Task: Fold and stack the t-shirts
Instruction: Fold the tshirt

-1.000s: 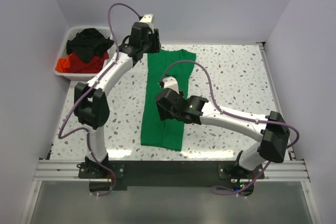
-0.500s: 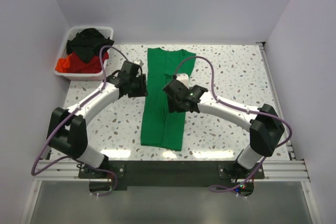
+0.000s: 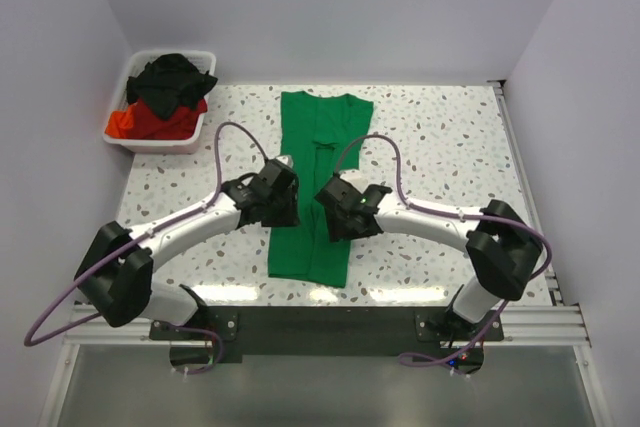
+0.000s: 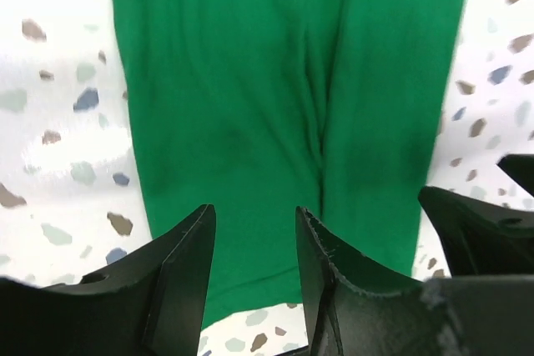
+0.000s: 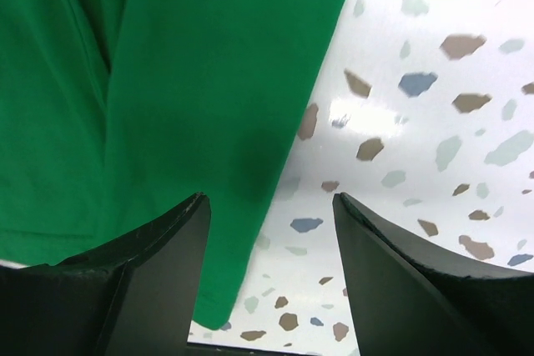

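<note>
Next, I close my left gripper on the green t-shirt's near corner [image 3: 271, 273], the one on the same side as the white bin.
A bright green t-shirt [image 3: 315, 162] lies folded into a long narrow strip down the middle of the table. My left gripper [image 3: 283, 215] is open and empty over the strip's left side near its lower half; in the left wrist view [image 4: 254, 231] the green fabric [image 4: 275, 81] fills the space beyond the jaws. My right gripper [image 3: 335, 222] is open and empty over the strip's right edge; the right wrist view [image 5: 271, 214] shows the green edge [image 5: 192, 81] beside bare table. Black [image 3: 175, 75] and red t-shirts [image 3: 150, 122] lie heaped in the bin.
A white plastic bin [image 3: 119, 140] stands at the table's back left corner. The speckled tabletop [image 3: 440, 147] spreads to either side of the green strip. Purple cables arch over both arms. A metal rail runs along the near edge.
Both grippers have moved toward the near end of the green strip. The left arm came down from the collar end at the back; the right gripper shifted nearer too. The shirt has not moved.
</note>
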